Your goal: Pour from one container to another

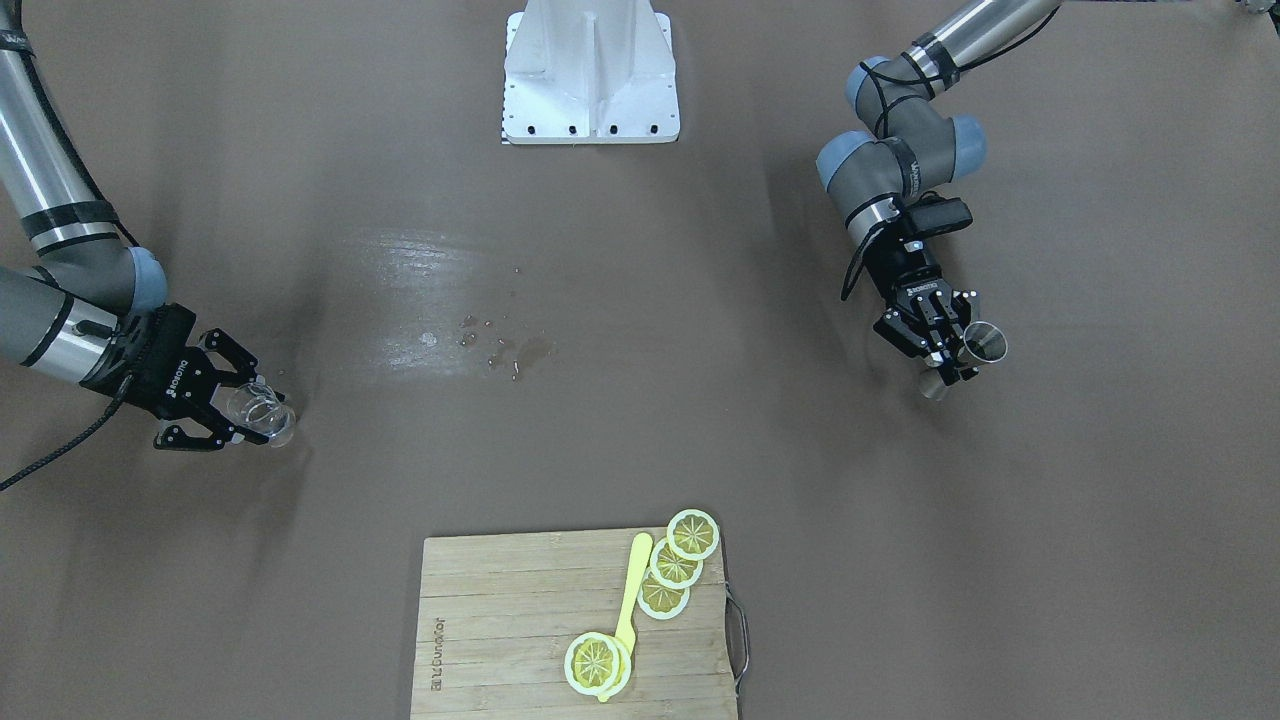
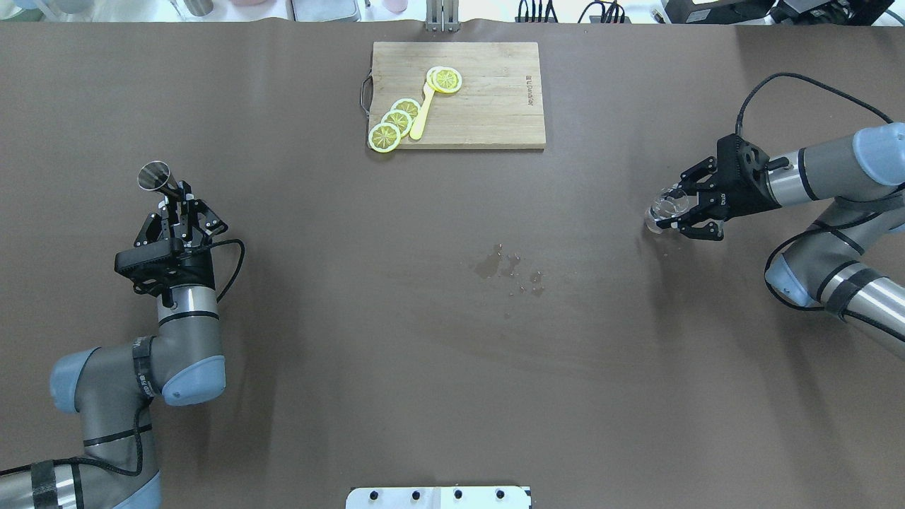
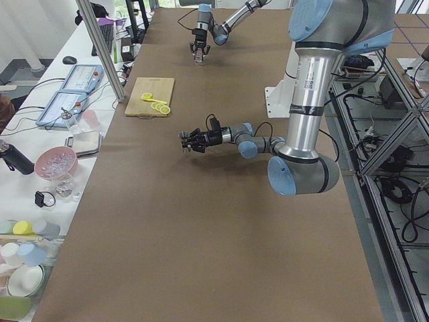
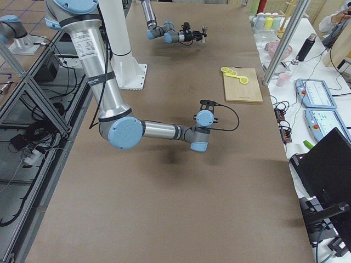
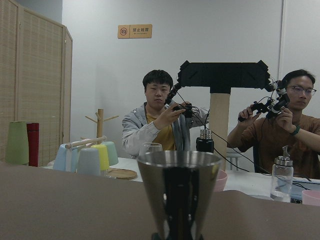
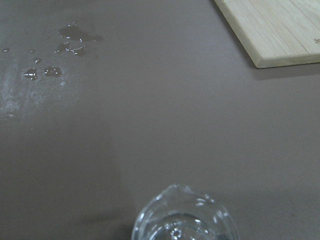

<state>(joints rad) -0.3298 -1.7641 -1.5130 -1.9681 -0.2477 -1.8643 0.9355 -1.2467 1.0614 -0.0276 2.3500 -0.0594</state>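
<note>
Next, my right gripper lets go of the clear glass on the bare table well to the right [image 1: 224, 384] of the spilled drops. The glass is now low over the table.
My left gripper [image 2: 174, 203] is shut on the waist of a steel jigger [image 2: 155, 176], which it holds clear of the table at the robot's left side. The jigger [image 5: 179, 192] stands upright in the left wrist view, its wide mouth up. In the front-facing view the jigger [image 1: 984, 345] leans out past the left gripper [image 1: 953, 364]. My right gripper [image 2: 676, 211] is shut on a clear glass [image 2: 663, 208] at the robot's right side, low over the table. The glass's rim [image 6: 182, 220] shows at the bottom of the right wrist view, with some liquid in it. The two containers are far apart.
A wooden cutting board [image 2: 495, 106] with lemon slices [image 2: 396, 124] and a yellow utensil [image 2: 421, 113] lies at the table's far edge. Spilled drops [image 2: 512, 268] wet the table's middle. The white robot base [image 1: 590, 75] stands on the robot's side. Operators sit beyond the table.
</note>
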